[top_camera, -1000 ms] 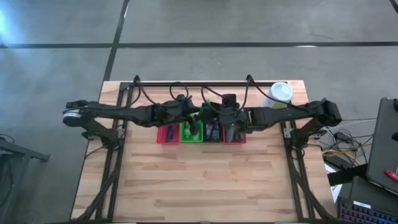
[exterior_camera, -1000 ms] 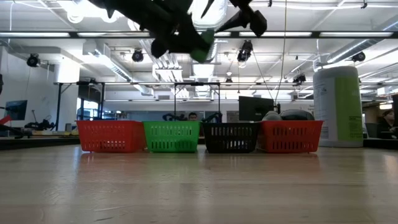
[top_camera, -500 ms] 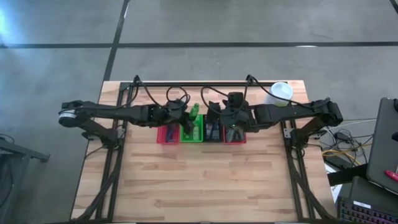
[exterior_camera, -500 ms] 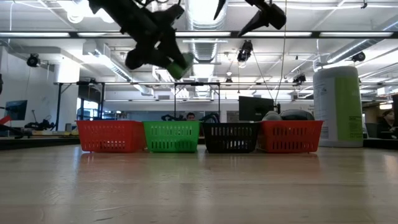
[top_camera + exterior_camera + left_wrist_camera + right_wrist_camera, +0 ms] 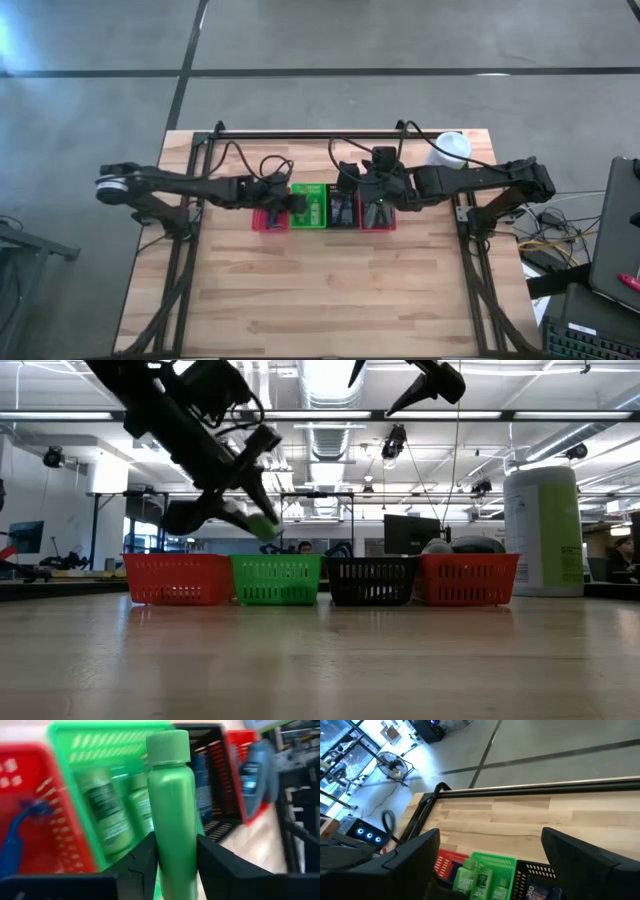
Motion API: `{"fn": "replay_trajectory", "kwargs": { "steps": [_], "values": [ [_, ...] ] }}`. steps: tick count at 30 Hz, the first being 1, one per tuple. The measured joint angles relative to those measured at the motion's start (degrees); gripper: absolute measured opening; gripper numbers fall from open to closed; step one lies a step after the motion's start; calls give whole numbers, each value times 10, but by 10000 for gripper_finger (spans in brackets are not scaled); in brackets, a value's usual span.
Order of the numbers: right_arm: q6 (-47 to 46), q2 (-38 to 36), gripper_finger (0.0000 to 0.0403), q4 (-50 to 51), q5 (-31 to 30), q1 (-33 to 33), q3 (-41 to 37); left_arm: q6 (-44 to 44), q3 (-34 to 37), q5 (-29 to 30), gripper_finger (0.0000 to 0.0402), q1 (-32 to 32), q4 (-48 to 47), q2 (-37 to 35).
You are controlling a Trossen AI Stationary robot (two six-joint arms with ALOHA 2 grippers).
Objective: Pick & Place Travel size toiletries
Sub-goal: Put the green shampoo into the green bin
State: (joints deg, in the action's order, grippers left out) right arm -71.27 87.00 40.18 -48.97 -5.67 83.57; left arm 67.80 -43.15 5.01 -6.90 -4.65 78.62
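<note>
My left gripper will let go of the green mini bottle in the green basket [image 5: 312,208] [image 5: 142,809], among the similar green bottles.
My left gripper [image 5: 172,862] [image 5: 291,203] [image 5: 248,512] is shut on a green mini bottle [image 5: 169,815] with a ribbed screw cap. It hovers over the green basket [image 5: 112,745] [image 5: 309,206], where similar green bottles [image 5: 105,810] with dark labels lie. The left red basket [image 5: 267,216] holds a blue razor [image 5: 22,822]. The black basket [image 5: 343,212] holds blue items. A grey-blue bottle [image 5: 252,770] lies in the right red basket [image 5: 378,219]. My right gripper [image 5: 487,870] [image 5: 377,193] [image 5: 420,378] hangs open, high above the black and right red baskets. My left gripper pinches the green bottle's body [image 5: 172,852] between its two fingers [image 5: 145,860], well below the cap. The fingers slant downward from the table's left and lie along the bottle. The cap end [image 5: 168,747] sticks out past the fingertips, and the bottle is lifted clear above the green basket.
The four mesh baskets stand side by side in a row at the table's far middle [image 5: 320,580]. A tall white-and-green canister [image 5: 448,150] [image 5: 543,530] stands at the far right corner. The bare wooden tabletop [image 5: 330,290] stretches toward the near edge.
My left gripper has carried the green bottle toward the table's left and down, from high near the black basket to just above the green basket. My right gripper has drawn slightly toward the table's right and opened wider.
</note>
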Motion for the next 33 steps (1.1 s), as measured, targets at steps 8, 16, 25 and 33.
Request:
{"fn": "replay_trajectory", "kwargs": {
  "steps": [8, 16, 25, 33],
  "values": [
    [-6, 0, 328, 0, 0, 0, 0, 24, -6, -16, 122, -32, -13, 29],
    [-8, 2, 335, -1, 0, -6, -1, 2, -78, -51, 122, -33, -82, 88],
    [-8, 2, 358, -1, -5, -12, -1, -2, -144, -93, 122, -39, -133, 142],
    [-2, 2, 346, 0, -6, -12, -1, 6, -149, -96, 123, -39, -150, 169]
  ]
}}
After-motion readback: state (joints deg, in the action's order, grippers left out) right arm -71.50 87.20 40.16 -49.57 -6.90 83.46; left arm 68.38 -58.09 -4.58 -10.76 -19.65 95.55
